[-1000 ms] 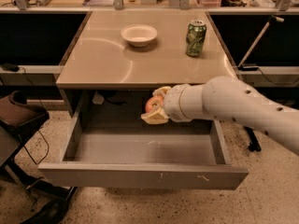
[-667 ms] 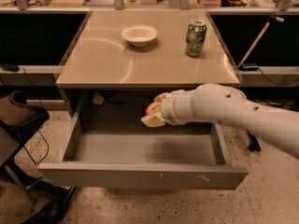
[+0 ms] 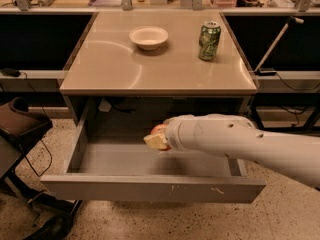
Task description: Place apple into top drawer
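Note:
I should let go of the red apple on the middle of the open top drawer's bottom (image 3: 160, 149).
The top drawer (image 3: 150, 186) is pulled wide open below the table top, its grey front panel scuffed white. My gripper (image 3: 158, 138) reaches in from the right on a thick white arm and hangs over the drawer's middle, just under the table edge. It is shut on the red apple (image 3: 159, 131), of which only a reddish patch shows between the pale fingertips (image 3: 153, 141). The apple is held above the drawer floor, not resting on it.
On the table top (image 3: 115, 69) stand a white bowl (image 3: 148, 37) at the back middle and a green soda can (image 3: 209, 34) at the back right. A dark chair (image 3: 20, 124) is at the left. A cane-like rod (image 3: 275, 44) leans at the right.
My arm has reached a little further left and down over the open drawer, carrying the apple with it. The drawer, bowl and can have not moved.

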Robot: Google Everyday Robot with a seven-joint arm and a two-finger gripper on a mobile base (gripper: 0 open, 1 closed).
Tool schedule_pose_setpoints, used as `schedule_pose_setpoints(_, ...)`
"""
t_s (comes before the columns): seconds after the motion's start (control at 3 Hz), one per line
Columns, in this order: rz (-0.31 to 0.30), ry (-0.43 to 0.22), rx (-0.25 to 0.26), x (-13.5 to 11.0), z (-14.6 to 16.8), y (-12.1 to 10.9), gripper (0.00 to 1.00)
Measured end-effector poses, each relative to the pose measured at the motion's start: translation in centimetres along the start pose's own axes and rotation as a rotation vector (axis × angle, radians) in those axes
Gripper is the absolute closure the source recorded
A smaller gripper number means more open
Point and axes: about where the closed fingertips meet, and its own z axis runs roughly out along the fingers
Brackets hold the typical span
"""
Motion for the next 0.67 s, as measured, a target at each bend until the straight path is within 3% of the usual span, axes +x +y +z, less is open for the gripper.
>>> schedule_pose_setpoints(0.33,0.117,0.000,0.003,1.19,0.25,1.77,1.00)
schedule_pose_setpoints(0.67,0.105,-0.003,0.001,0.76,-0.48,1.92,1.00)
